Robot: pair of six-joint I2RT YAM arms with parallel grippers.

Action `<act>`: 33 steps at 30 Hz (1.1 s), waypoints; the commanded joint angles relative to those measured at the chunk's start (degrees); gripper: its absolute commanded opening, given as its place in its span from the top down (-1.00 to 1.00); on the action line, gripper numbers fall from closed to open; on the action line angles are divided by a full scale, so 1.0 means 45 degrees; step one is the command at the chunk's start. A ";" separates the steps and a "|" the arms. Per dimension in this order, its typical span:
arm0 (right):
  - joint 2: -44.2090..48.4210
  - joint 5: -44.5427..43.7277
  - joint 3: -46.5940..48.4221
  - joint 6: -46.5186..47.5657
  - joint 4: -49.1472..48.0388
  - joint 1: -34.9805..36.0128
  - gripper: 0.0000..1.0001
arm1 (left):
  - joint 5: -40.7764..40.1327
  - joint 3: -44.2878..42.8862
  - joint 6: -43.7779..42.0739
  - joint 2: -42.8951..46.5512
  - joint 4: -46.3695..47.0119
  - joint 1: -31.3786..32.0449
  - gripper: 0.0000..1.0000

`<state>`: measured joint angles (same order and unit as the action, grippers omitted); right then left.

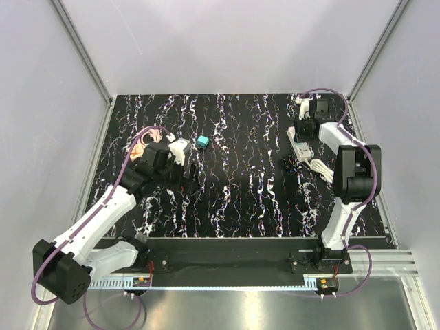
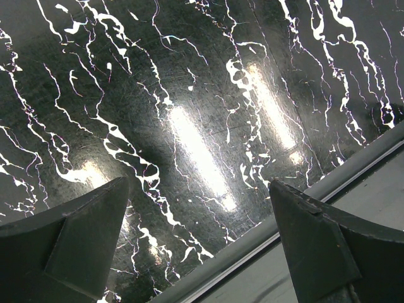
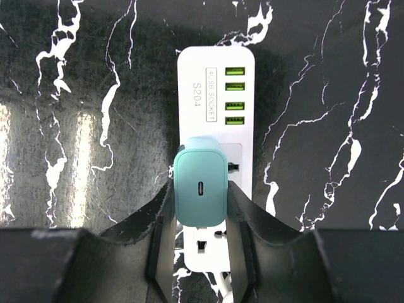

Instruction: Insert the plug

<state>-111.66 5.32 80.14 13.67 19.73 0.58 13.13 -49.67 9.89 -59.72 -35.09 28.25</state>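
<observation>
The robot's left gripper needs to go to the teal-blue plug next and close on the sides of the plug's body [image 1: 202, 143], between the plug's ports and its prongs.
The teal-blue plug [image 1: 202, 142] lies on the black marbled table, just right of my left gripper [image 1: 183, 151]. In the left wrist view my left gripper [image 2: 199, 196] is open and empty, and the plug is out of that view. My right gripper [image 1: 306, 128] is at the far right over the white power strip [image 1: 300, 146]. In the right wrist view my right gripper [image 3: 200, 192] is shut on a paler mint-green cube [image 3: 199, 186] with a USB-C port. The cube sits against the middle socket of the power strip [image 3: 216, 82]. I cannot tell whether it is seated.
The strip's white cord [image 1: 320, 168] lies coiled near the right arm. A tan-orange object [image 1: 139, 147] is partly hidden behind the left arm. The strip has several green USB ports [image 3: 234, 96]. The table edge and grey wall [image 2: 353, 208] are close to my left gripper.
</observation>
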 commanded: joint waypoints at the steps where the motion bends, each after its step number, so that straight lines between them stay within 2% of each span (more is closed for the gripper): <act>1: -0.1066 -0.0558 -0.0991 -0.0011 0.1300 -0.0051 1.00 | -0.0260 -0.0349 -0.0186 0.0264 0.0162 0.0050 -0.98; 7: -0.1671 -0.0167 -0.0973 -0.0342 0.1768 -0.0051 1.00 | -0.0241 -0.0329 -0.0186 0.0264 0.0161 0.0031 -0.98; 10: -0.1653 -0.0614 -0.0895 -0.0421 0.1749 -0.0051 0.99 | -0.0319 -0.0310 -0.0205 0.0322 0.0161 0.0031 -0.98; 12: -0.1399 -0.0849 -0.0720 -0.0595 0.1769 -0.0051 0.82 | -0.0319 -0.0310 -0.0206 0.0381 0.0161 0.0031 -0.98; 13: -0.1244 -0.0851 -0.0641 -0.0635 0.1769 -0.0051 0.56 | -0.0338 -0.0310 -0.0206 0.0420 0.0142 0.0050 -0.98; 15: -0.0775 -0.0482 -0.0271 -0.0752 0.1769 -0.0051 0.27 | -0.0514 -0.0290 -0.0225 0.0479 0.0142 0.0031 -0.98; 16: -0.0657 -0.0364 -0.0115 -0.0792 0.1807 -0.0051 -0.05 | -0.0572 -0.0271 -0.0225 0.0556 0.0161 0.0031 -0.98; 17: -0.0366 -0.0246 0.0273 -0.0850 0.1866 -0.0051 -0.18 | -0.0592 -0.0271 -0.0225 0.0557 0.0142 0.0050 -0.98; 19: -0.0130 0.0183 0.0686 -0.0948 0.2002 -0.0070 -0.39 | -0.0554 -0.0271 -0.0225 0.0635 0.0161 0.0031 -0.98; 23: 0.0514 0.0672 0.1855 -0.1279 0.2392 -0.0051 -0.67 | -0.0241 -0.0155 -0.0089 0.0888 0.0336 0.0031 -0.98; 29: 0.1937 0.0673 0.1940 -0.1806 0.3350 -0.0070 -0.75 | -0.0318 -0.0056 0.0302 0.1066 0.0708 0.0031 -0.98; 33: 0.3344 0.0981 0.0866 -0.3811 0.3566 0.0027 -0.66 | -0.1001 -0.0582 0.0575 0.0346 0.0728 0.0011 -0.97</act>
<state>-103.85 7.22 86.19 3.97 33.36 0.58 11.38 -49.69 11.05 -56.40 -34.48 28.25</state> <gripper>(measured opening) 0.843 0.985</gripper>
